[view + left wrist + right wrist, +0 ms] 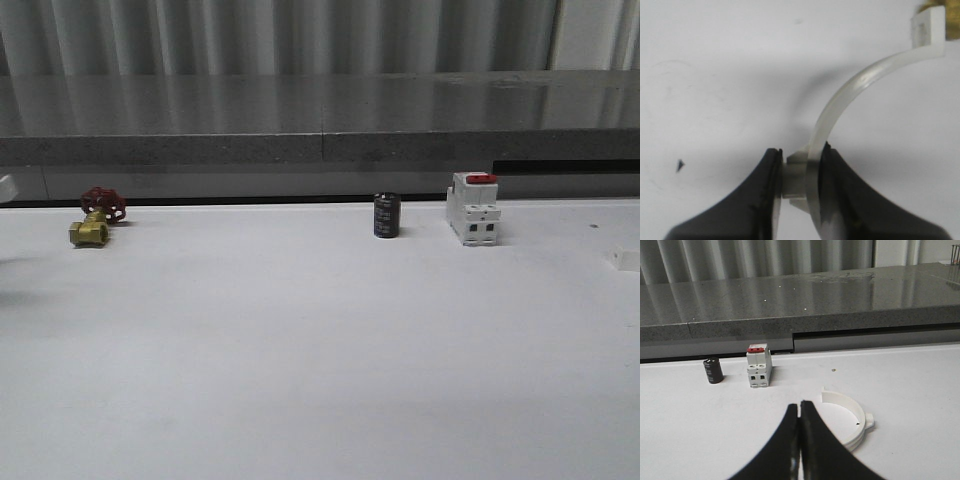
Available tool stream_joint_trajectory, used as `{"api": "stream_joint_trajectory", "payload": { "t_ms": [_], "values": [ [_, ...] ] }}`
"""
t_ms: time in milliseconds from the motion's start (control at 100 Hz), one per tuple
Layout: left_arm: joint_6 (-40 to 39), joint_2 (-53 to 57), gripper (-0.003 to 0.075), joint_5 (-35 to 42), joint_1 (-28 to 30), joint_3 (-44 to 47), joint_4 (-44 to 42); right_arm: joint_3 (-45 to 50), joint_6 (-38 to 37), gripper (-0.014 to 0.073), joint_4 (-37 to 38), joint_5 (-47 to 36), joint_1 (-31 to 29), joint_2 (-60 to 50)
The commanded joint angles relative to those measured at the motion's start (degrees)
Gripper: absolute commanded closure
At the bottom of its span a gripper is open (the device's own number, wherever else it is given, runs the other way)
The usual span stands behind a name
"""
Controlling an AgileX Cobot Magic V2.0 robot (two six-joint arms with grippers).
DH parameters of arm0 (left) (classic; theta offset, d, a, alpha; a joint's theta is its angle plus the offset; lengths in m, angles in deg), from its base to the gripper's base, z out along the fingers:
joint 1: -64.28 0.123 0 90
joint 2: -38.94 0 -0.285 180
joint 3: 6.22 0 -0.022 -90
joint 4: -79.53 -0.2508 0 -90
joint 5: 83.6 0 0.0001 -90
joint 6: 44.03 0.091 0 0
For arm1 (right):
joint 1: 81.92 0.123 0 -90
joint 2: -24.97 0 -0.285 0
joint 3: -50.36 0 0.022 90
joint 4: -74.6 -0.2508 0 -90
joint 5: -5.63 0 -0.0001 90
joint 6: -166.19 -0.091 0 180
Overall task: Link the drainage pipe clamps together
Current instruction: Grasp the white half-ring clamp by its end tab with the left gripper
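Next, my left gripper lets go of the white clamp, now held above the white table, on the table (188,302) in front of the brass valve, toward the black cylinder.
In the left wrist view my left gripper (800,157) is shut on one white drainage pipe clamp (860,82). The fingers pinch its thin band and outer lug, and the arc curves away to a flat end tab above the white table. A second white clamp half (861,422) lies flat on the table in the right wrist view, its open side toward the black fingers. My right gripper (800,404) is just beside it, shut with nothing between its fingers.
Along the table's far edge stand a brass valve with a red handwheel (97,218), a black cylinder (387,215) and a white breaker with a red top (473,207). A grey ledge (320,145) runs behind them. A small white piece (625,260) shows at the right edge.
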Motion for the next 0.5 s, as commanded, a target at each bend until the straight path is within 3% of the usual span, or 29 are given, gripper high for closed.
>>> {"api": "stream_joint_trajectory", "payload": {
  "t_ms": [0,330,490],
  "values": [
    [-3.9,5.8,0.0741,-0.8,-4.3,-1.8,1.3,-1.2,0.7,0.0661,-0.2,-4.7,-0.2,-0.8],
    [-24.9,6.9,0.0741,2.6,-25.1,-1.5,-9.5,-1.2,0.7,0.0661,-0.2,-4.7,-0.2,-0.8],
    [-29.5,5.8,0.0741,5.2,-30.0,-1.6,-11.5,-1.2,0.7,0.0661,-0.2,-4.7,-0.2,-0.8]
  ]
}}
